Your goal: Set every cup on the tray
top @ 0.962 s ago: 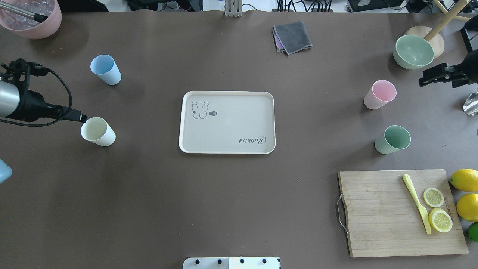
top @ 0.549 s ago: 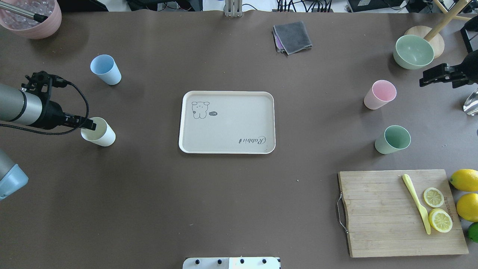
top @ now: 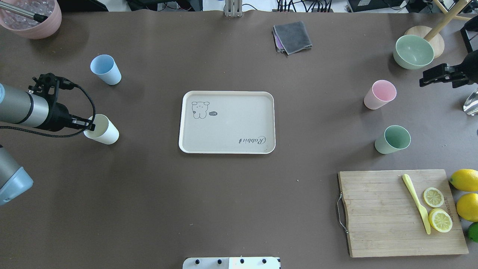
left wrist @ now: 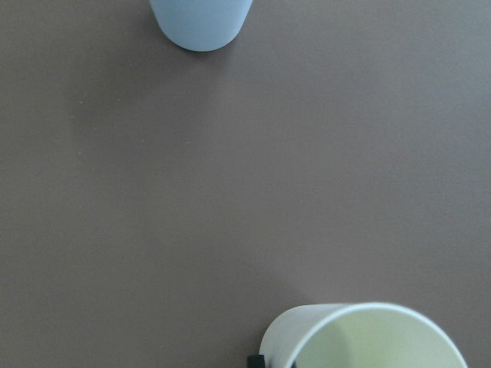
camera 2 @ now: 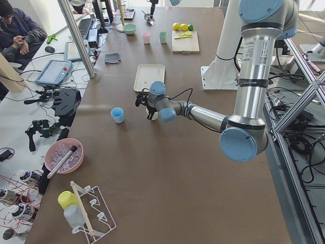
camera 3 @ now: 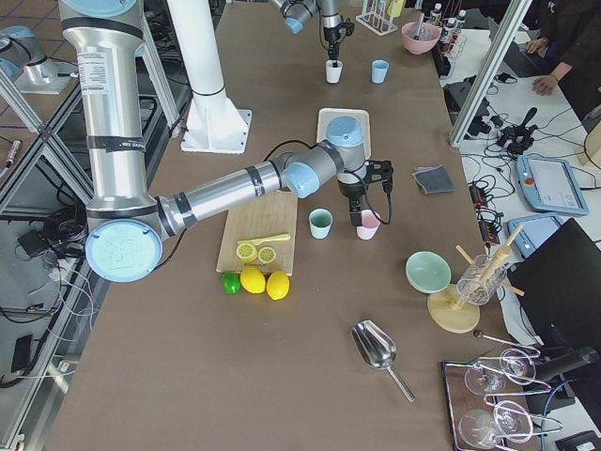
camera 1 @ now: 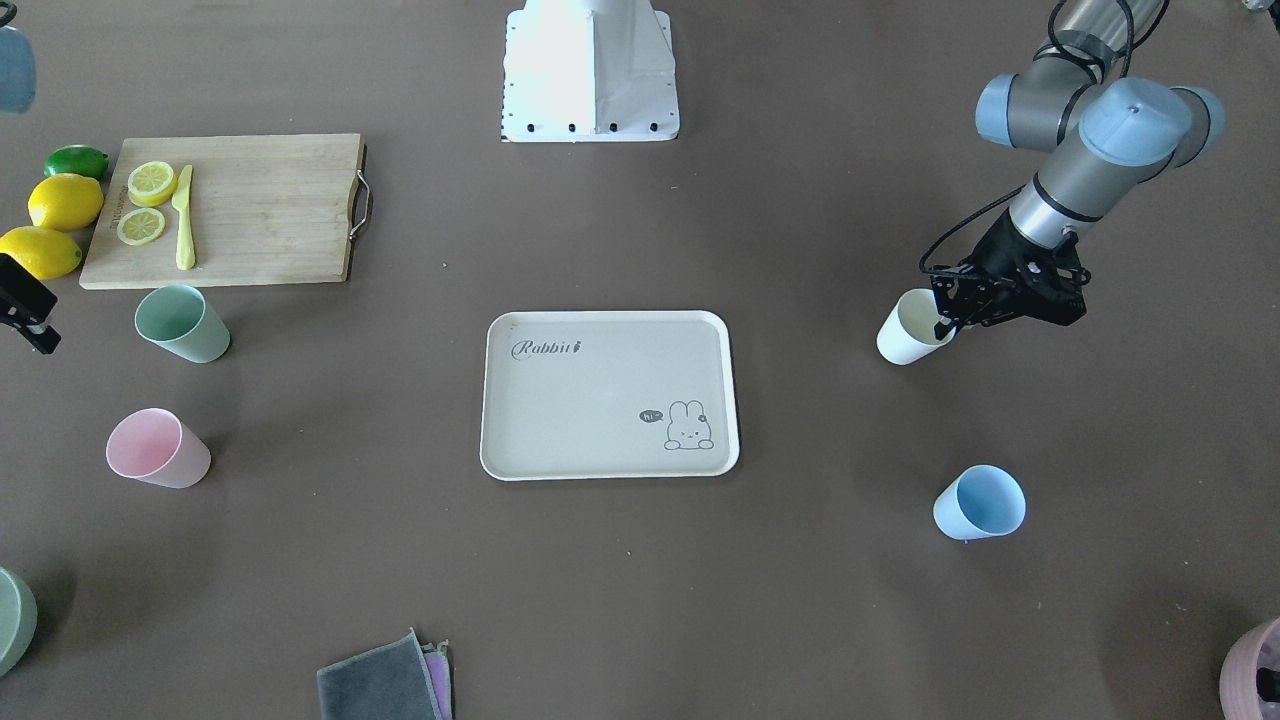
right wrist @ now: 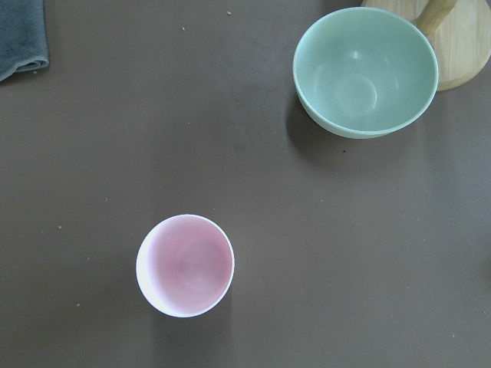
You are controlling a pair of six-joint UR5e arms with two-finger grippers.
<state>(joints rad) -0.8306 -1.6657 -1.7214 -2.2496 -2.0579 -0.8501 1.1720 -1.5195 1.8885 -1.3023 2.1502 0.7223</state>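
Observation:
The robot's left gripper will set the cream cup down on the beige tray (camera 1: 667,349) between the bunny drawing and the tray's near rim.
The beige tray (top: 231,125) lies at the table's middle with nothing on it. To its left stands the cream cup (top: 102,130), and my left gripper (top: 89,126) is shut on its near rim; the left wrist view shows one black fingertip (left wrist: 255,359) outside the cup's wall. Farther back on that side is the blue cup (top: 105,69). Right of the tray stand the pink cup (top: 380,94) and the green cup (top: 393,139). Near the right edge my right gripper (top: 422,81) hangs open, and the pink cup (right wrist: 185,264) shows below it.
A sage-green bowl (top: 413,51) sits at the back right beside a wooden stand. A cutting board (top: 381,213) with a knife and lemon slices fills the front right, with whole lemons (top: 465,180) beside it. There is a grey cloth (top: 292,36) at the back and a pink pot (top: 31,16) at the back left.
My left gripper moved right onto the cream cup's rim and closed on it. The cup shifted slightly to the right. The right arm stayed put.

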